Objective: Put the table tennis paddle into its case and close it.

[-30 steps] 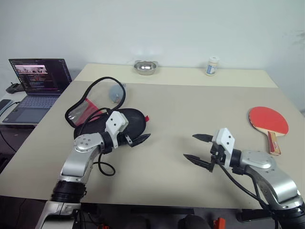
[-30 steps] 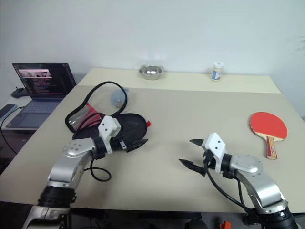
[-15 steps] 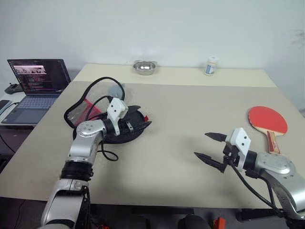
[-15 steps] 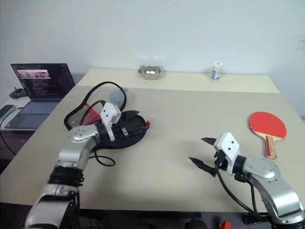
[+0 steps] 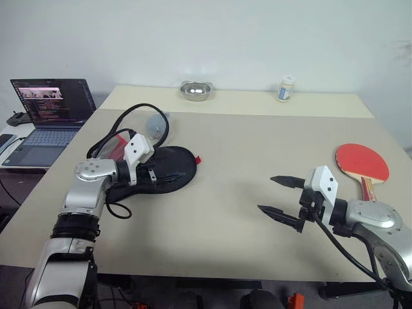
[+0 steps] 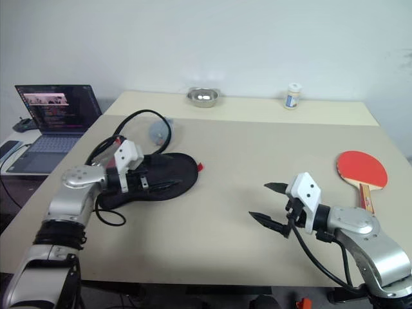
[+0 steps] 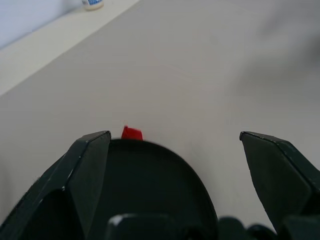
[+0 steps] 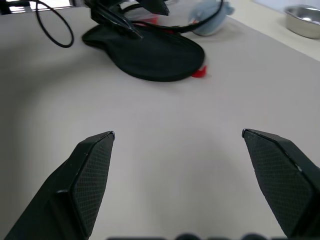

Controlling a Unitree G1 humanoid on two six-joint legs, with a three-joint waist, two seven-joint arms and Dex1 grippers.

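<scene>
Next, my left gripper goes to the case's near-side edge (image 5: 152, 193) (image 7: 215, 212), the one across from the open mesh flap, and closes there.
The case (image 5: 168, 172) lies black side up on the table's left half, its black-rimmed clear flap with a red strip opened out behind it. My left gripper (image 5: 161, 174) hovers open over the case, pointing right; in the left wrist view the black fabric (image 7: 150, 180) and a red tab (image 7: 131, 133) sit between its fingers. The table tennis paddle (image 5: 362, 161) lies red face up at the far right edge. To its left, my right gripper (image 5: 266, 193) hangs open above bare table, pointing toward the case (image 8: 150, 55), with nothing in it.
A steel bowl (image 5: 196, 91) and a small white bottle (image 5: 286, 89) stand at the table's back edge. A pale fluffy charm (image 5: 154, 124) lies inside the flap's black rim. An open laptop (image 5: 48, 106) sits on a side desk to the left.
My left arm has drawn back to the left, so its fingers now sit over the case instead of past its right edge. The right gripper has risen slightly. Both stay open.
</scene>
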